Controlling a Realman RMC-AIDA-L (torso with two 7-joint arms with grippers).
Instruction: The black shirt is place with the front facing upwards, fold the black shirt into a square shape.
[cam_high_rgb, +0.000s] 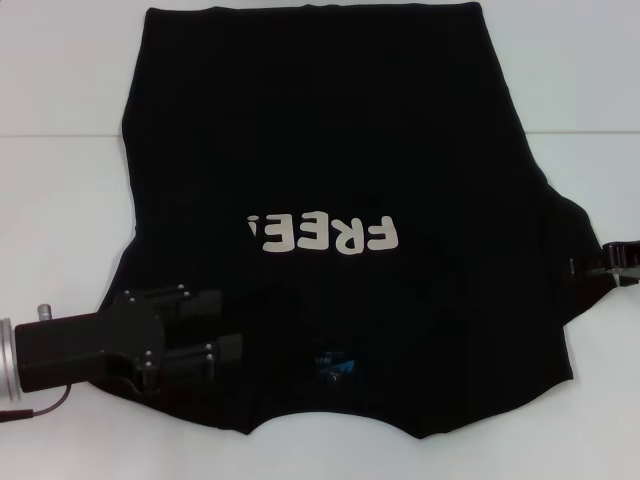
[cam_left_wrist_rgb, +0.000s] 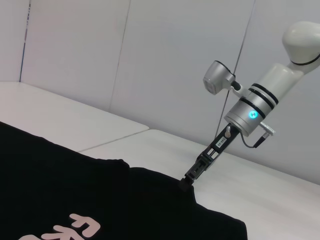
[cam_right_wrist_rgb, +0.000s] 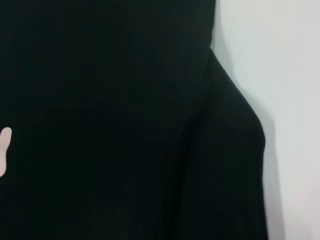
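Observation:
My right gripper is by the sleeve, which still sticks out past the shirt's side, so next I should fold the sleeve (cam_high_rgb: 595, 288) in toward the middle of the shirt.
The black shirt (cam_high_rgb: 330, 150) lies flat on the white table (cam_high_rgb: 60, 130), front up, its cream "FREE!" letters (cam_high_rgb: 325, 234) reading upside down from my side. The small blue neck label (cam_high_rgb: 335, 366) is at the near edge. My left gripper (cam_high_rgb: 225, 325) reaches in over the shirt's near left shoulder, its fingers apart with a gap between them. My right gripper (cam_high_rgb: 622, 262) is at the tip of the right sleeve at the table's right. In the left wrist view the right gripper (cam_left_wrist_rgb: 189, 179) pinches the shirt (cam_left_wrist_rgb: 75, 190) at that sleeve corner. The right wrist view shows shirt and bare white table.
Bare white table (cam_left_wrist_rgb: 150, 145) surrounds the shirt on the left, right and near sides. A seam between two tabletops (cam_high_rgb: 585, 133) runs across behind the shirt's middle. A grey wall (cam_left_wrist_rgb: 100, 60) stands beyond the table.

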